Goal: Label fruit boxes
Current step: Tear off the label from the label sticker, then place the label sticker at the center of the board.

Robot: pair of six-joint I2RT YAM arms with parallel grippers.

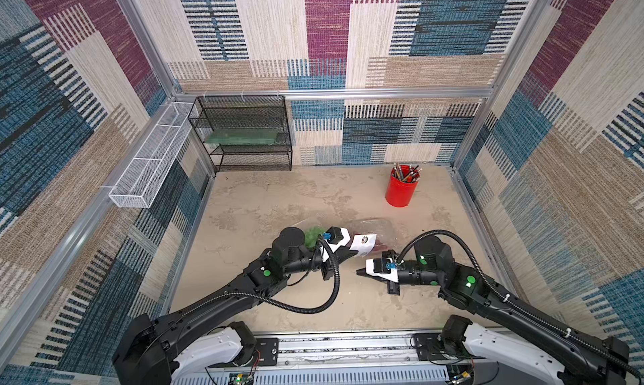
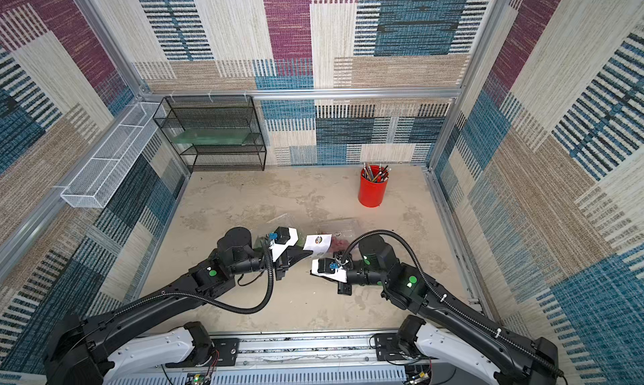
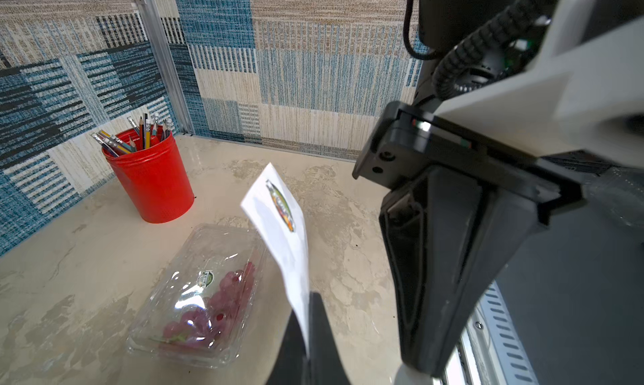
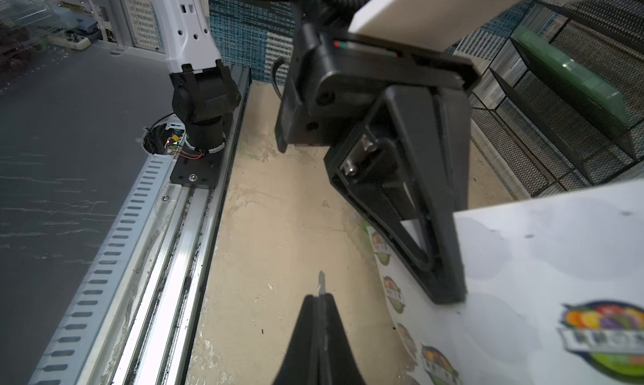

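The robot's left gripper needs to release the white sticker sheet on the bare table (image 1: 350, 282) in front of the red-grape box.
The fruit box of red-purple grapes (image 3: 202, 296) lies shut on the table, with one round sticker on its lid; it also shows in both top views (image 1: 374, 228) (image 2: 343, 226). The box of green grapes (image 1: 313, 232) is mostly hidden under my left wrist. My left gripper (image 1: 350, 253) (image 3: 306, 305) is shut on the white sticker sheet (image 3: 278, 219) (image 1: 364, 243), holding it up over the near end of the red-grape box. Just in front of that, my right gripper (image 1: 359, 271) (image 4: 319, 296) is shut on a thin sticker (image 4: 321, 282) seen edge-on, well above the table.
A red pencil cup (image 1: 400, 188) stands at the back right. A black mesh shelf (image 1: 244, 132) sits in the back left corner, with a white wire basket (image 1: 150, 156) on the left wall. A metal rail (image 1: 348, 345) runs along the front edge.
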